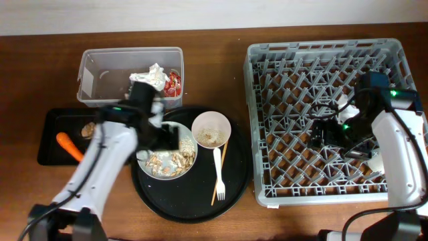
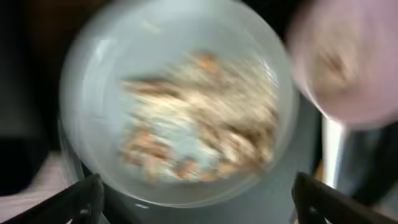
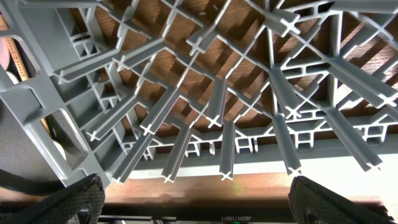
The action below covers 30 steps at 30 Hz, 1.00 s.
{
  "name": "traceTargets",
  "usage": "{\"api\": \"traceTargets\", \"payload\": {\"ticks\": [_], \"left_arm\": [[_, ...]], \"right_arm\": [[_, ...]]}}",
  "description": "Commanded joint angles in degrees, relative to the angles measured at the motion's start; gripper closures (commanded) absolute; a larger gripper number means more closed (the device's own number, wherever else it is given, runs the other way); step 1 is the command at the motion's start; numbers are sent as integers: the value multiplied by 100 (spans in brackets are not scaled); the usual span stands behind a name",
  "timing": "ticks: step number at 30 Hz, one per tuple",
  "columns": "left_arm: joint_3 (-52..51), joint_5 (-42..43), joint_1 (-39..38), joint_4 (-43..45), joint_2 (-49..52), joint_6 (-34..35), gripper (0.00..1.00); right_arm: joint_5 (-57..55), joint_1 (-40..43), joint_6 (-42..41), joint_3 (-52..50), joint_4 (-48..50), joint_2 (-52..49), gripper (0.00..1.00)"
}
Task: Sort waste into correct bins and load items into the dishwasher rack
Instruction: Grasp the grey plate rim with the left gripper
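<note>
The pale round plate has beige food scraps on it or beside it. My left gripper needs to next grab the pale round plate by its rim (image 1: pixel 192 161) (image 2: pixel 281 149) on the side facing the white fork, beside the beige food scraps.
A pale round plate (image 1: pixel 167 161) with beige food scraps sits on the large round black tray (image 1: pixel 194 204); it fills the blurred left wrist view (image 2: pixel 174 106). My left gripper (image 1: pixel 167 139) (image 2: pixel 199 202) hangs open and empty just above the plate's near rim. A cream bowl (image 1: pixel 211 128) (image 2: pixel 348 62) with crumbs and a white fork (image 1: pixel 218 174) lie beside the plate. A crumpled napkin (image 1: pixel 152 77) and a red wrapper (image 1: pixel 174 84) are in the clear tub (image 1: pixel 93 73). A carrot (image 1: pixel 69 146) lies in the shallow black tray (image 1: pixel 50 127). My right gripper (image 1: pixel 319 132) (image 3: pixel 199 199) is open and empty over the grey rack (image 1: pixel 267 100) (image 3: pixel 217 93).
A thin wooden stick (image 1: pixel 215 191) lies next to the fork. A small beige scrap (image 1: pixel 88 128) sits in the shallow tray. A white shape (image 1: pixel 376 163) in the rack is partly hidden by the right arm; I cannot tell what it is.
</note>
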<state>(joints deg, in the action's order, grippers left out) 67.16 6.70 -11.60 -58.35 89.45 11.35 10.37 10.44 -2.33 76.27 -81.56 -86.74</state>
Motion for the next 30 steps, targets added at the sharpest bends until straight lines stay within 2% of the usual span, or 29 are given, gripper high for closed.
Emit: {"api": "traceTargets", "payload": {"ticks": [1, 3, 6, 8, 18, 21, 23, 27, 30], "left_arm": [[-625, -26, -1137, -68, -70, -76, 21], [-1115, -527, -1886, -55, -70, -74, 36], [-1342, -1141, -2382, 85, -70, -72, 47], [-1384, -1453, -2402, 238, -63, -70, 48], [-1388, -1423, -2404, 601, 560, -72, 54], [-1388, -1185, -2404, 748, 688, -33, 72], [-1388, -1187, -2404, 828, 699, -9, 73], [-1388, -1189, -2404, 1032, 708, 192, 90], [-1386, -1353, -2402, 1097, 708, 190, 94]], "right_arm": [[-50, -35, 63, 11, -15, 13, 2], [-50, -35, 63, 11, -13, 13, 2], [-50, -35, 61, 11, -24, 13, 2], [-50, -35, 63, 11, -52, 13, 2], [-50, -35, 63, 11, -52, 13, 1], [-50, -35, 63, 11, -52, 13, 2], [-52, -35, 63, 11, -52, 13, 2], [-50, -35, 63, 11, -50, 13, 2], [-50, -35, 63, 11, -52, 13, 2]]}}
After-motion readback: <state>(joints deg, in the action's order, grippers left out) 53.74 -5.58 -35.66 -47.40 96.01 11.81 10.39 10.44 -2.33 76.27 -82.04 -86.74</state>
